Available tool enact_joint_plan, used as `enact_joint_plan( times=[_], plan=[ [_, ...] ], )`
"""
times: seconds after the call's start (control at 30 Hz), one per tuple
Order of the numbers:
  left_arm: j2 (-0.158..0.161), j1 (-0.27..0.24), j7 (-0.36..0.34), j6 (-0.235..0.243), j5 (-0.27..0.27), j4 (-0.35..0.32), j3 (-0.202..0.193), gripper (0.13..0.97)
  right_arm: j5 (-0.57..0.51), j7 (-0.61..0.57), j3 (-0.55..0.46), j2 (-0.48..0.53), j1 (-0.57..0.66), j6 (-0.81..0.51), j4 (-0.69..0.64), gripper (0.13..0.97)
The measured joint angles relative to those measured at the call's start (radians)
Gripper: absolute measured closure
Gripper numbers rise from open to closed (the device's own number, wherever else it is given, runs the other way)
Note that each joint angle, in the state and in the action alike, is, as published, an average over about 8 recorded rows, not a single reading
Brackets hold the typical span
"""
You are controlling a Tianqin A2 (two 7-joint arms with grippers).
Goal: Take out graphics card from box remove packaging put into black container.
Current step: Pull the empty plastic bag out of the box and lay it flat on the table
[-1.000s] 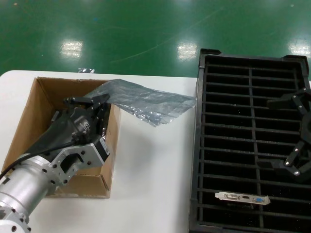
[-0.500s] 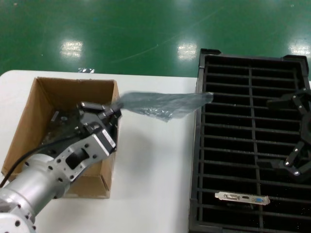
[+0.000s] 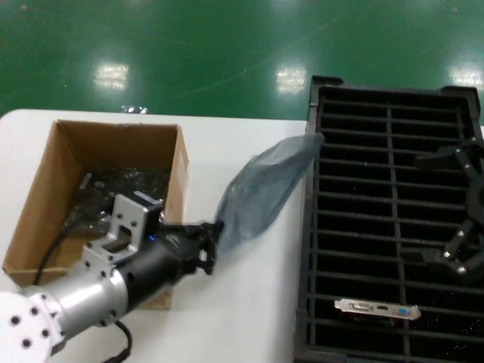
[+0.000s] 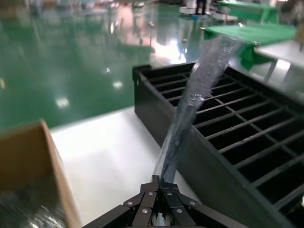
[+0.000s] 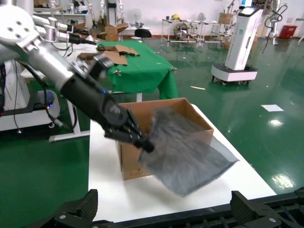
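Note:
The robot's left gripper needs to release the grey-blue plastic bag on the white table [image 3: 251, 221] [image 4: 135, 172] between the brown box and the black container.
My left gripper [image 3: 210, 246] is shut on one corner of the packaging [image 3: 261, 193], a grey-blue plastic bag held up over the white table between the box [image 3: 45, 178] and the black container [image 3: 389, 174]. The bag's far end reaches the container's near rim. In the left wrist view the bag [image 4: 199, 80] rises from the closed fingertips [image 4: 164, 182]. The graphics card [image 3: 376, 308] stands in a front slot of the container, silver bracket up. My right gripper [image 3: 467, 212] hangs open over the container's right column. The right wrist view shows the bag [image 5: 190, 154] in front of the box [image 5: 166, 107].
The brown box holds more shiny bagged items [image 3: 121, 185]. The white table [image 3: 242, 302] lies between box and container. Green floor [image 3: 227, 53] lies beyond the table's far edge. The container's slots [image 4: 247, 142] are open and deep.
My left gripper has come out of the box and moved to the right over the table. The bag went with it, swinging from flat to slanting up toward the container.

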Motion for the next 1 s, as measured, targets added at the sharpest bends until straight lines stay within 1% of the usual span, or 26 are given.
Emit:
enact_joint_plan(
  times=[0.13,0.27,0.43,0.57,0.7,0.8,0.87,1.0],
  plan=[
    [0.014,-0.026,-0.078,0.006,-0.003,0.116,-0.008,0.958,0.0,0.0,0.0,0.0,0.0,0.0,0.0,0.129],
    [0.016,-0.048,-0.121,0.007,0.013,0.227,-0.011,0.958,0.0,0.0,0.0,0.0,0.0,0.0,0.0,0.129],
    [0.005,-0.087,-0.141,-0.002,0.027,0.337,-0.02,0.958,0.0,0.0,0.0,0.0,0.0,0.0,0.0,0.129],
    [-0.008,-0.126,-0.124,-0.026,0.023,0.408,-0.023,0.958,0.0,0.0,0.0,0.0,0.0,0.0,0.0,0.129],
    [-0.018,-0.163,-0.083,-0.058,0.008,0.461,-0.018,0.95,0.0,0.0,0.0,0.0,0.0,0.0,0.0,0.129],
    [-0.022,-0.182,-0.053,-0.077,-0.004,0.48,-0.011,0.944,0.0,0.0,0.0,0.0,0.0,0.0,0.0,0.129],
    [-0.024,-0.19,-0.038,-0.084,-0.011,0.482,-0.007,0.942,0.0,0.0,0.0,0.0,0.0,0.0,0.0,0.129],
    [-0.027,-0.193,-0.024,-0.086,-0.021,0.46,-0.002,0.903,0.0,0.0,0.0,0.0,0.0,0.0,0.0,0.129]
  ],
)
